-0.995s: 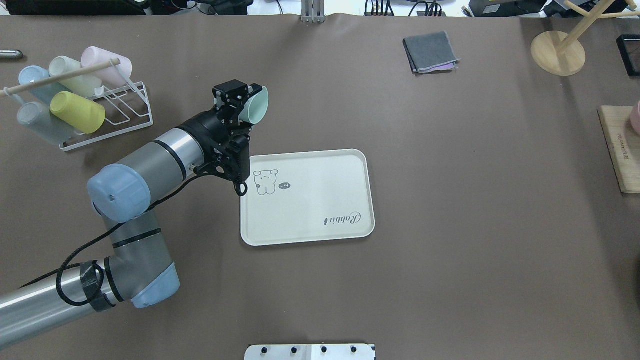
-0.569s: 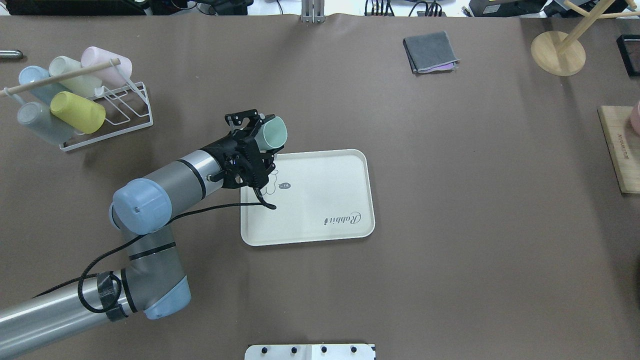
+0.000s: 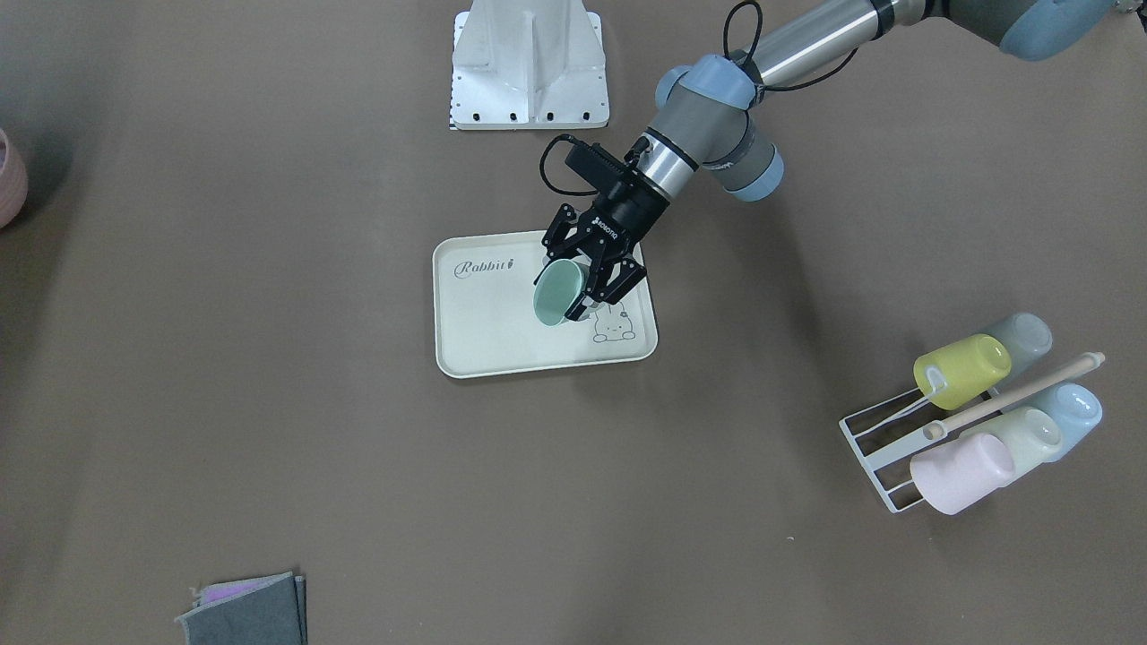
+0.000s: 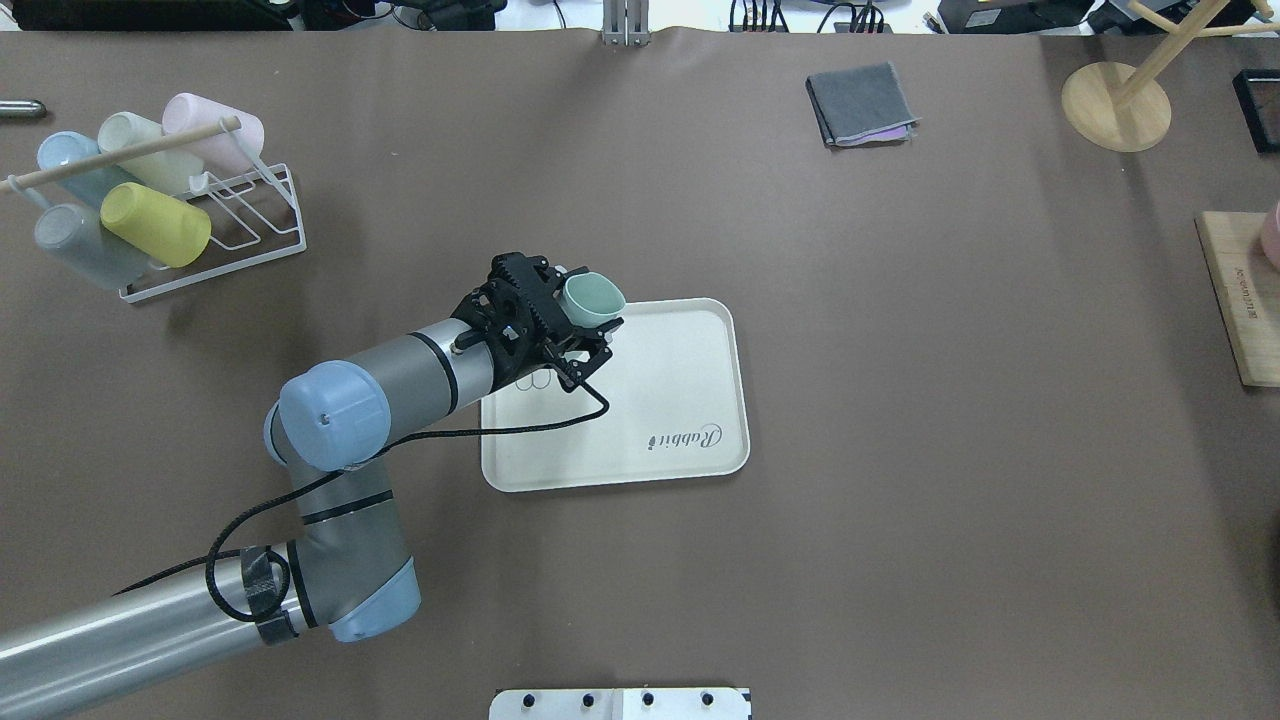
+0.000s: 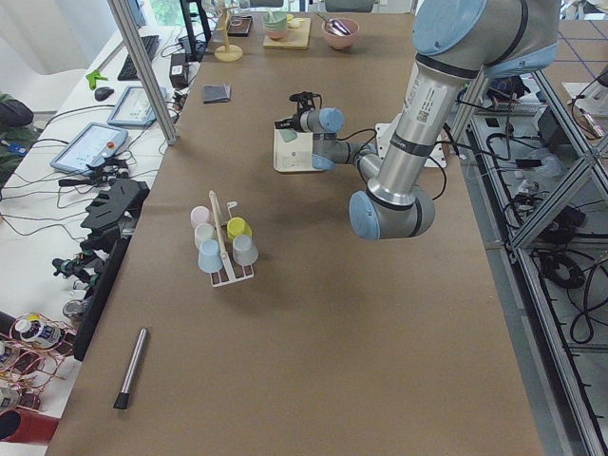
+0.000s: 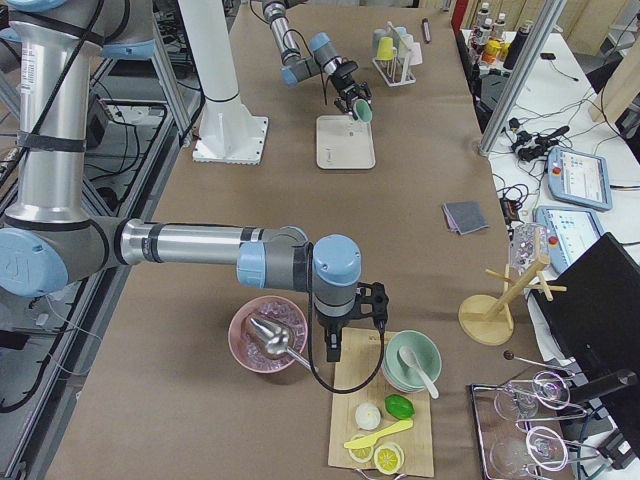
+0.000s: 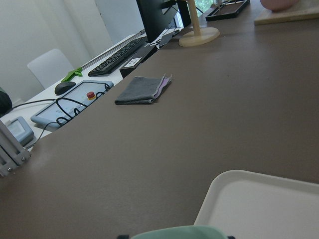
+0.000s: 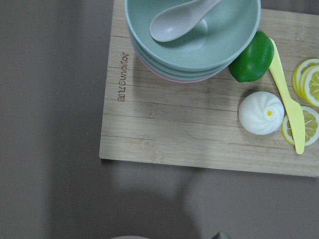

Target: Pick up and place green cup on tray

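My left gripper has the green cup. It will let the cup go on the cream tray point(image 3: 535, 287) between the lettering and the bunny drawing.
My left gripper point(image 4: 586, 316) is shut on the green cup point(image 4: 592, 296), a pale mint tumbler. It holds the cup tilted in the air over the cream tray point(image 4: 660, 390), above the tray's corner with the bunny drawing. The front-facing view shows the cup point(image 3: 557, 293) between the black fingers point(image 3: 618, 285), its mouth turned away from the wrist, above the tray point(image 3: 493, 322). The cup's rim shows at the bottom of the left wrist view point(image 7: 174, 232). My right gripper point(image 6: 345, 340) hangs over a bamboo board far from the tray; I cannot tell whether it is open or shut.
A white wire rack point(image 4: 215, 215) with several cups lies at the far left. A folded grey cloth point(image 4: 860, 103) and a wooden stand point(image 4: 1115, 105) are at the far right. The bamboo board point(image 8: 189, 129) carries stacked bowls, a spoon and food.
My left arm has swung right and nearer with the green cup, from beyond the tray's far left corner to above that corner. The wrist has turned.
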